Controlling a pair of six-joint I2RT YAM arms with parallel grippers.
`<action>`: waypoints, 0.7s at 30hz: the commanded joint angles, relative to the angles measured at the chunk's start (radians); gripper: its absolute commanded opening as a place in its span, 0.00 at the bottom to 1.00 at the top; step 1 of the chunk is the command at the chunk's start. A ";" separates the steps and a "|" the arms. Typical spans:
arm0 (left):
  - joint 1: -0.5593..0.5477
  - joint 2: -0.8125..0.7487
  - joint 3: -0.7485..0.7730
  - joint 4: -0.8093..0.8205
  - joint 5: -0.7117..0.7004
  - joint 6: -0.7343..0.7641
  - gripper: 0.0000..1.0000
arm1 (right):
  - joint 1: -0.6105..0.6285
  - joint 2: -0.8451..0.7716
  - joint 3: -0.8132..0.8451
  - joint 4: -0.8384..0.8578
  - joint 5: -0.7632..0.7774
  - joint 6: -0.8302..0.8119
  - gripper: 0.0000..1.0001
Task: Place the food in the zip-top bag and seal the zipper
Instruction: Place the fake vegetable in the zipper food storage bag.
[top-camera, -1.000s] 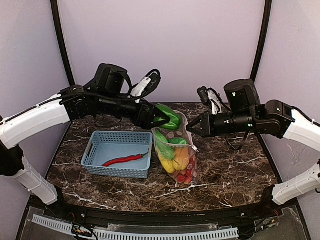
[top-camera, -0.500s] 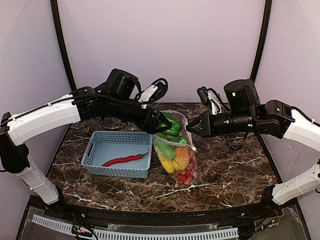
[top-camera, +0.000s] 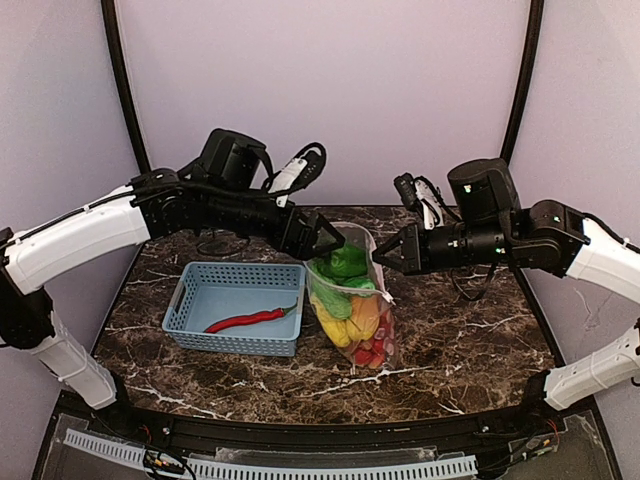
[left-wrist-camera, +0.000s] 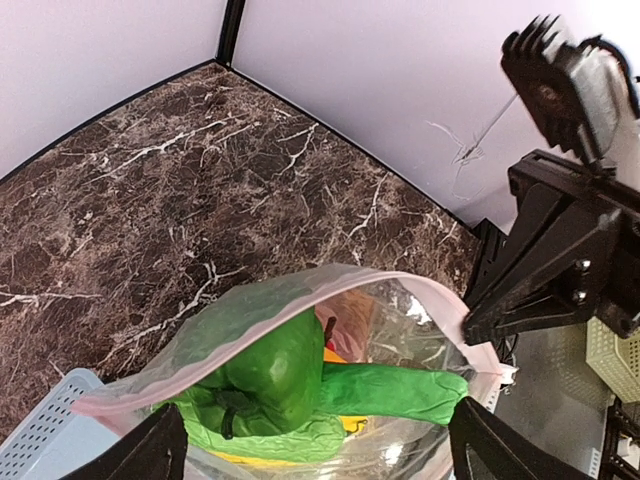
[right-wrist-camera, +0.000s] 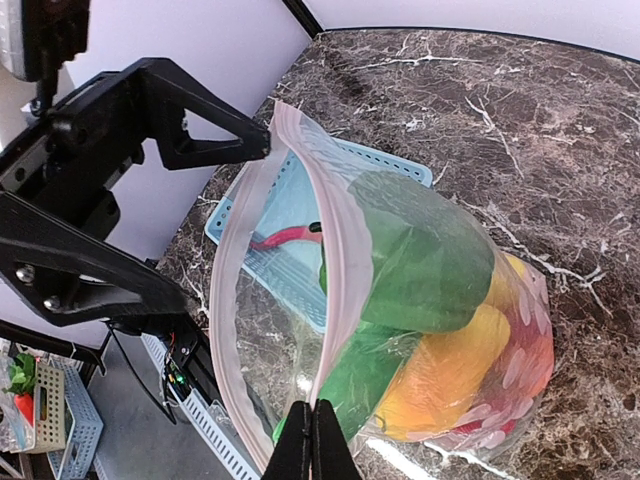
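Note:
The robot's right gripper pinches the bag's rim short of the white slider, so it should grasp the bag's corner at the slider (top-camera: 388, 297) while the left gripper holds the bag.
The zip-top bag (top-camera: 356, 312) stands open on the table, packed with food: a green pepper (top-camera: 347, 262) on top, yellow and orange pieces (top-camera: 362, 318), red ones (top-camera: 372, 350) at the bottom. My left gripper (top-camera: 328, 242) hovers open just above the mouth, with nothing between its fingers. In the left wrist view the gripper (left-wrist-camera: 318, 410) looks down on the pepper (left-wrist-camera: 275, 375) and a cucumber (left-wrist-camera: 400, 390) inside the bag (left-wrist-camera: 200, 340). My right gripper (top-camera: 378, 257) is shut on the zipper (right-wrist-camera: 345, 260), holding the mouth up; its fingertips (right-wrist-camera: 313, 432) pinch the strip. A red chili (top-camera: 250, 319) lies in the basket.
The light blue lattice basket (top-camera: 200, 300) sits left of the bag, touching it. Dark marble table (top-camera: 460, 340) stretches to the right and front. Cables (top-camera: 295, 170) hang behind the left arm. Purple walls enclose the back and sides.
My left gripper opened and the green pepper dropped from it into the bag. The gripper then lifted back slightly. The right gripper kept still on the bag's edge.

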 joint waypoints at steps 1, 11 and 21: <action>-0.002 -0.115 -0.021 0.019 -0.022 -0.092 0.90 | 0.001 -0.015 0.015 0.029 0.003 0.002 0.00; 0.019 -0.252 -0.214 -0.016 -0.112 -0.256 0.78 | 0.001 0.000 0.024 0.037 -0.009 0.000 0.00; 0.036 -0.216 -0.307 0.132 -0.029 -0.325 0.69 | 0.002 -0.006 0.017 0.038 -0.016 0.005 0.00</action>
